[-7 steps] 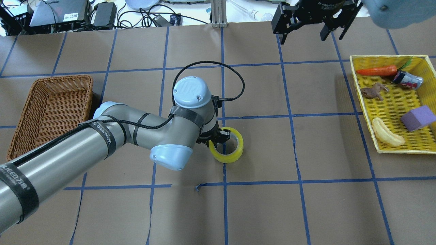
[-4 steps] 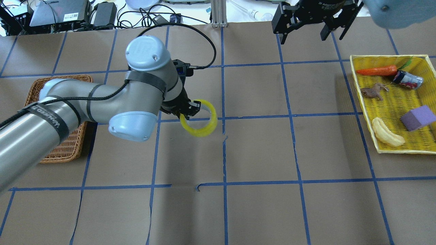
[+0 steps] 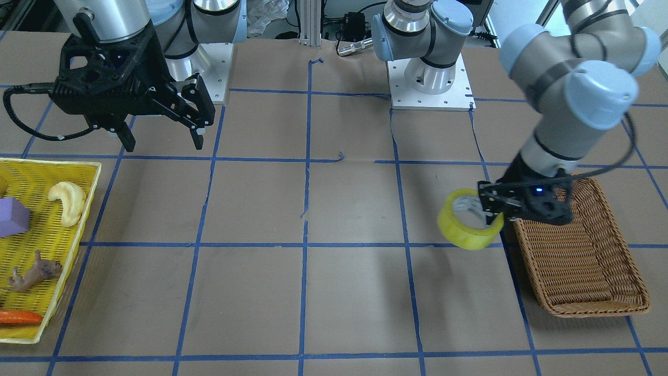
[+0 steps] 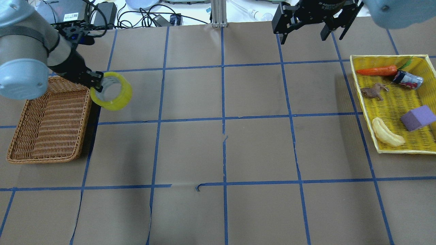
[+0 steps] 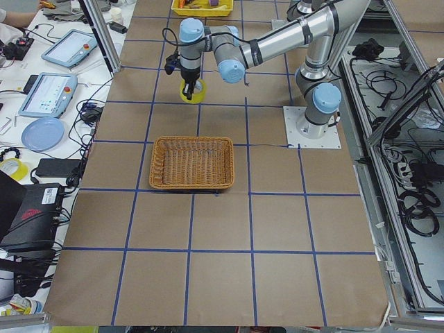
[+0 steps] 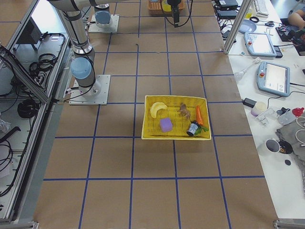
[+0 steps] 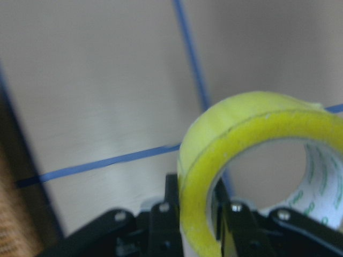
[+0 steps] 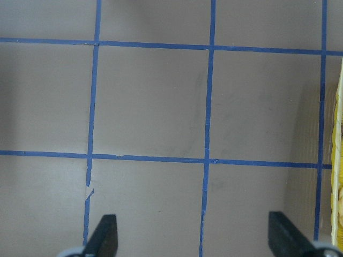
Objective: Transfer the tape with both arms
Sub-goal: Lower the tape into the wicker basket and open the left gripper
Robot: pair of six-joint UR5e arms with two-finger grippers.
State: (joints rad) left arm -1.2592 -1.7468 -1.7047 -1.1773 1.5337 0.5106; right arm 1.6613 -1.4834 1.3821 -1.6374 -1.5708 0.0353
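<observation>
The robot's left gripper needs to release the yellow-green tape in the middle of the empty wicker basket [image 3: 574, 245].
The yellow-green tape [image 4: 119, 100] hangs above the table just right of the wicker basket's far right corner. My left gripper [image 4: 96, 82] is shut on its wall, one finger inside the ring and one outside. The roll also shows in the front view [image 3: 466, 232] under the left gripper [image 3: 491, 210], and fills the left wrist view [image 7: 236, 134]. My right gripper [image 4: 302, 34] is open and empty, high at the far side of the table. It shows in the front view [image 3: 163, 140], and its fingertips [image 8: 105, 235] spread wide over bare paper.
An empty wicker basket [image 4: 47, 119] stands at the left, also seen in the front view [image 3: 574, 271]. A yellow tray [image 4: 388, 58] at the right holds a carrot, a can, a toy animal, a purple block and a banana-like toy [image 4: 386, 135]. Blue tape lines grid the brown paper.
My left arm lifted the tape off the table's middle and carried it left and away, to the basket's far right corner. The right gripper has not moved.
</observation>
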